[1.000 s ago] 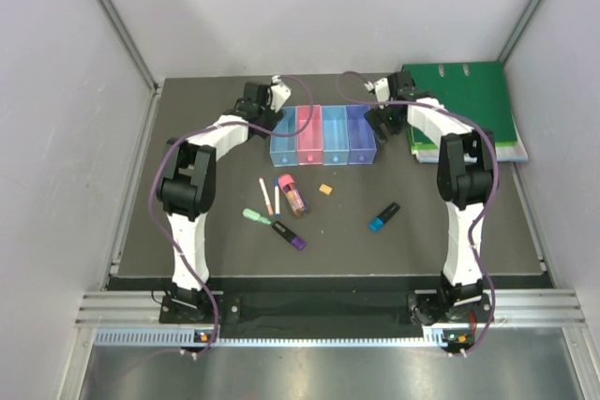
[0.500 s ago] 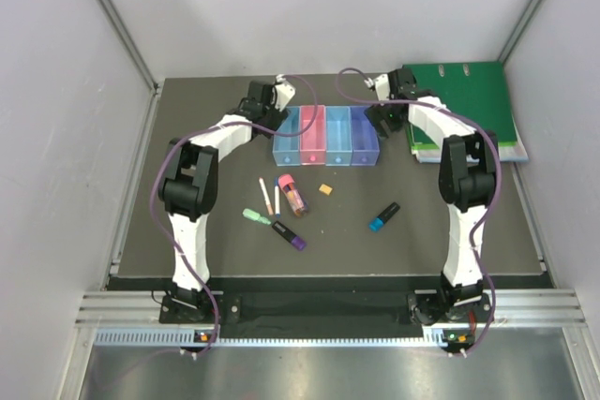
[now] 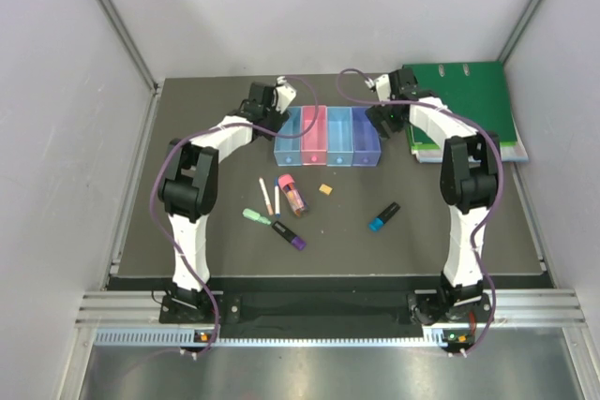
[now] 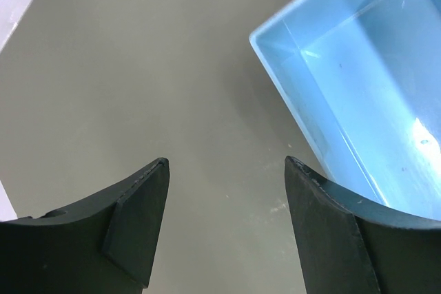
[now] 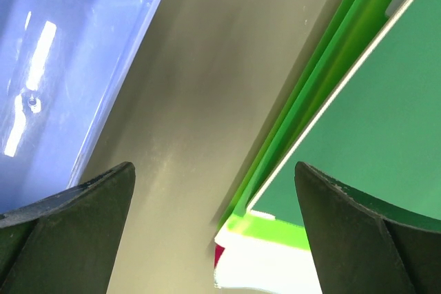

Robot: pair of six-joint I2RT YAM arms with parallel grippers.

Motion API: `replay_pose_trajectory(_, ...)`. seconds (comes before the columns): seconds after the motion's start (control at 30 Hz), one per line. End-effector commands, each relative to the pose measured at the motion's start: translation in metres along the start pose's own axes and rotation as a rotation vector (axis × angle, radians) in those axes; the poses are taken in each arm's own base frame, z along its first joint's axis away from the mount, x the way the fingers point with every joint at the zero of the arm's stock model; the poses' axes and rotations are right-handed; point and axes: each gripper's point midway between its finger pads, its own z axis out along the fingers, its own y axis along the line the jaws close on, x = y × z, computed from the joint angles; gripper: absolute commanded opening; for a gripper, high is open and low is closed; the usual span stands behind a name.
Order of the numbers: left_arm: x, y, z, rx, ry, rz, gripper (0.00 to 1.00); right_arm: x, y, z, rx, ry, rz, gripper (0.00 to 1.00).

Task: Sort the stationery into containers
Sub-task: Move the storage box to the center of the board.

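Note:
Next, I close my right gripper on the eraser's long sides (image 3: 325, 189), the tan eraser beside the clear pack of coloured pens with the pink top.
Four bins stand in a row at the back: light blue (image 3: 289, 136), pink (image 3: 311, 136), blue (image 3: 336, 136), violet-blue (image 3: 364, 136). My left gripper (image 3: 270, 106) is open and empty by the light blue bin's (image 4: 358, 87) far left corner, over bare table (image 4: 226, 166). My right gripper (image 3: 384, 119) is open and empty (image 5: 213, 170) between the violet-blue bin (image 5: 62, 67) and the binder. On the table in front lie two white pens (image 3: 264, 194), a clear pink-topped case of coloured pens (image 3: 292, 192), a tan eraser (image 3: 325, 190), a mint green marker (image 3: 255, 216), a purple-ended marker (image 3: 289, 235) and a blue-ended marker (image 3: 383, 216).
A large green ring binder (image 3: 464, 105) lies at the back right, its edge close to my right gripper in the right wrist view (image 5: 358, 101). Grey walls enclose the dark table on three sides.
The row of bins has shifted slightly to the right. Both grippers have moved a little the same way, staying at the row's two ends. The loose stationery has not moved.

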Motion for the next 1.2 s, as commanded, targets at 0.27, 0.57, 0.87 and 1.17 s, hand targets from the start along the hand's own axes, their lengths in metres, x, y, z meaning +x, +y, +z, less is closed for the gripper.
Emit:
replay_pose_trajectory(0.27, -0.016, -0.066, -0.039, 0.178, -0.065, 0.036, 0.73, -0.016, 0.017, -0.032, -0.024, -0.080, -0.025, 1.00)
replay_pose_trajectory(0.57, -0.018, -0.072, -0.053, 0.210, -0.066, 0.011, 0.73, -0.017, 0.029, -0.032, -0.043, -0.084, -0.039, 1.00)
replay_pose_trajectory(0.87, -0.013, -0.079, -0.063, 0.233, -0.060, 0.009, 0.73, -0.014, 0.039, -0.033, -0.056, -0.081, -0.065, 1.00)
replay_pose_trajectory(1.17, -0.008, -0.044, -0.055, 0.104, -0.040, -0.034, 0.74, -0.017, 0.033, -0.042, -0.029, -0.095, -0.056, 1.00)
